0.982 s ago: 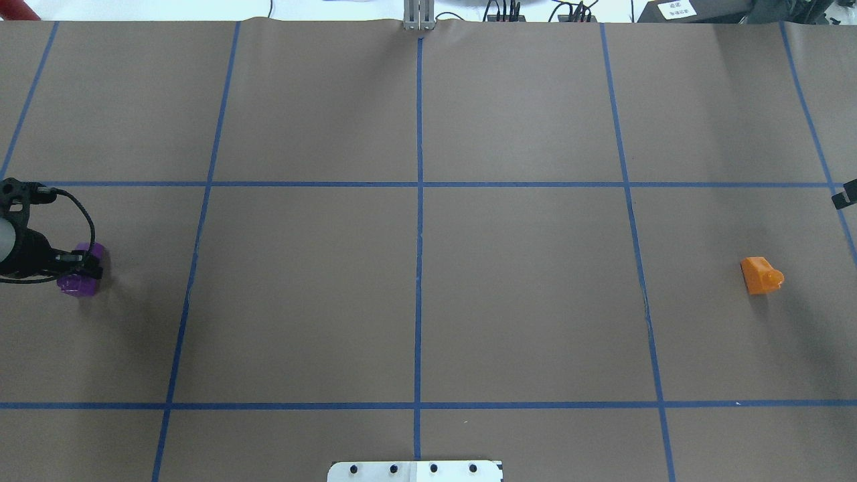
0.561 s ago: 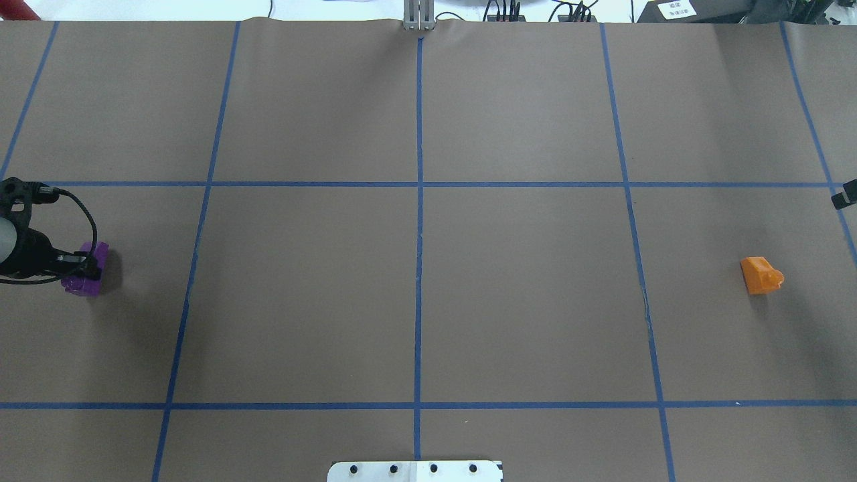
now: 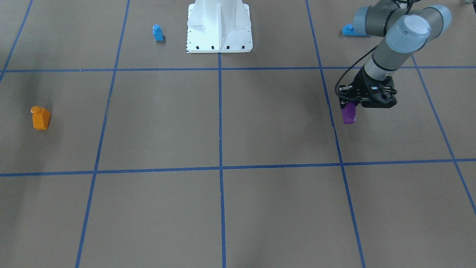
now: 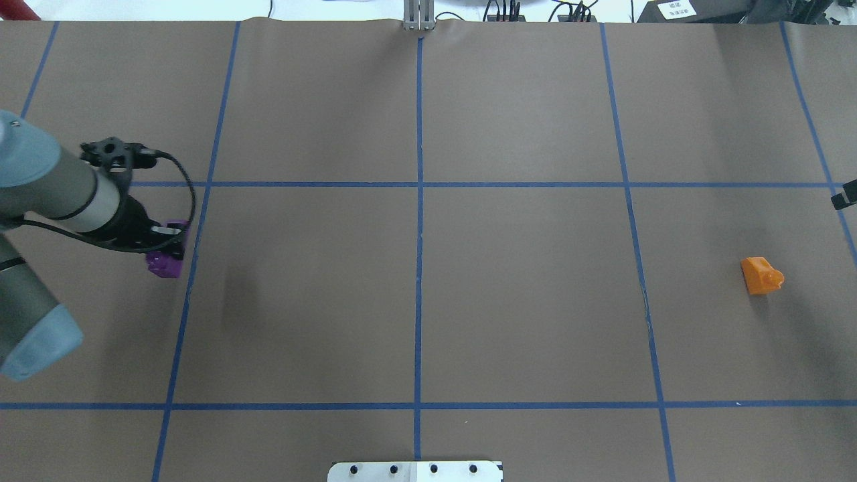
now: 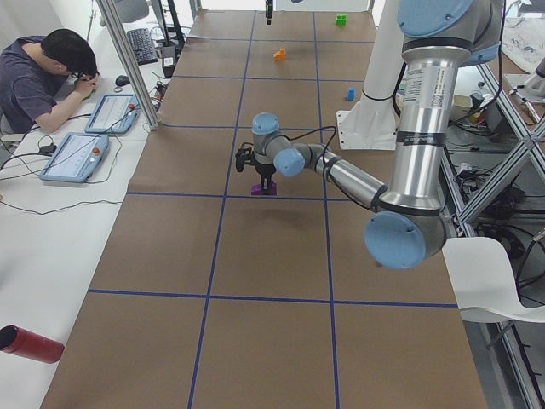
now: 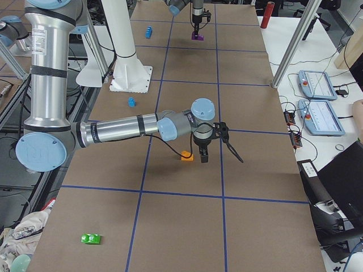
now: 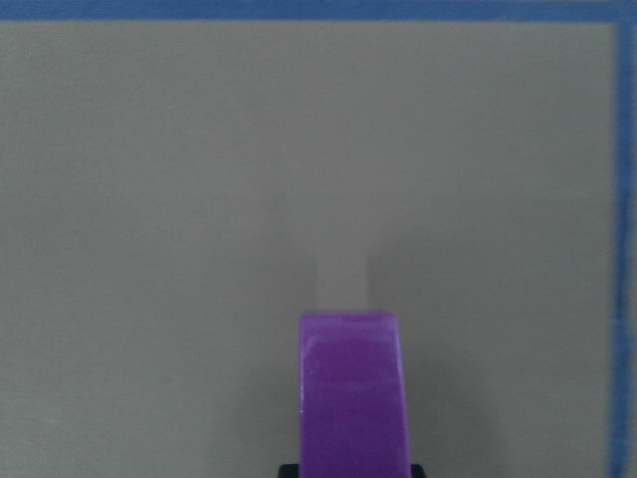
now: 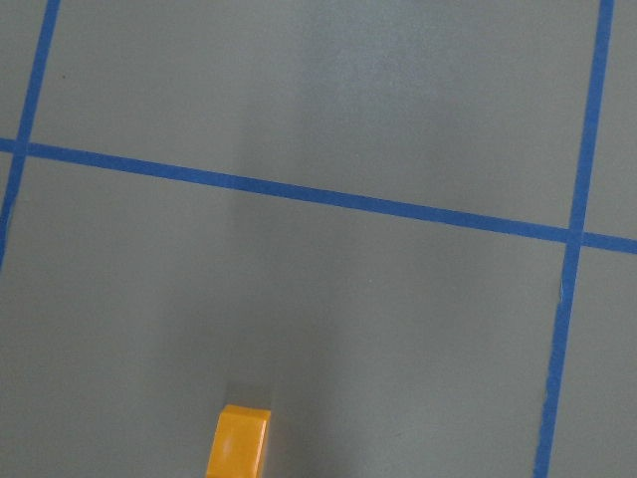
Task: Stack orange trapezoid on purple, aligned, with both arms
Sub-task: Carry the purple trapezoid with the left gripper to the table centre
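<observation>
My left gripper has the purple block. I will put it on the middle blue tape line, about halfway (image 3: 221, 128) between the cross lines.
The purple block (image 4: 167, 265) hangs in my left gripper (image 4: 167, 253), which is shut on it and holds it above the table's left part. It also shows in the front view (image 3: 349, 114) and fills the bottom of the left wrist view (image 7: 350, 398). The orange trapezoid (image 4: 760, 275) lies alone on the table's right part, stud pointing right; it also shows in the front view (image 3: 40, 118). My right gripper (image 6: 203, 156) hovers by the orange block (image 6: 186, 157) in the right side view; I cannot tell whether it is open. The right wrist view shows only the block's top (image 8: 239, 453).
A small blue single-stud block (image 3: 158, 32) and a long blue brick (image 3: 351, 30) lie near the white pedestal (image 3: 219, 26). A green block (image 6: 91, 238) lies at the right end. Blue tape lines grid the brown table. An operator (image 5: 43, 77) sits beyond the far edge.
My left arm has risen and moved right and slightly farther from the robot, carrying the purple block off the table. The orange block has not moved.
</observation>
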Motion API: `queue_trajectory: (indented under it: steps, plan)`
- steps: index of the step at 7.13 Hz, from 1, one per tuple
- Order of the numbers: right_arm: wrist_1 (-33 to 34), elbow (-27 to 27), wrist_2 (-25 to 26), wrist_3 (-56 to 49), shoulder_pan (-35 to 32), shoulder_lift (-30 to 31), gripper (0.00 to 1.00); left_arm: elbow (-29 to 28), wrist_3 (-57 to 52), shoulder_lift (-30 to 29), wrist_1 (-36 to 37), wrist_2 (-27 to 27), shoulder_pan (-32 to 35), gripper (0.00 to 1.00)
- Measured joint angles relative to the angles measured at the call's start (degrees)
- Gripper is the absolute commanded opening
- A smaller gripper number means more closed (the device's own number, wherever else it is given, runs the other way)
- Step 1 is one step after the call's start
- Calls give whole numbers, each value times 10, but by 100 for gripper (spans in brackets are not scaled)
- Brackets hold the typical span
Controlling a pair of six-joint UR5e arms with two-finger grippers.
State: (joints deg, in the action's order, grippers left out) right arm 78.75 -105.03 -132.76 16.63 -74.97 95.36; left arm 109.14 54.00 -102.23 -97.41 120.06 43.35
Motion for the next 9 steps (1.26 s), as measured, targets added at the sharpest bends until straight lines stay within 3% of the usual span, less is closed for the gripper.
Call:
queue_trajectory:
  steps: [2, 4, 6, 9]
  plan:
    - [0, 0, 0, 1, 1, -1, 100, -61, 19, -146, 49, -20, -53, 0]
    - [0, 1, 0, 1, 1, -3, 100, -176, 60, -280, 55, -40, -89, 0]
    - [0, 2, 0, 1, 2, -4, 100, -260, 91, -358, 52, -43, -110, 0]
    - [0, 2, 0, 1, 1, -4, 100, -324, 110, -409, 47, -49, -134, 0]
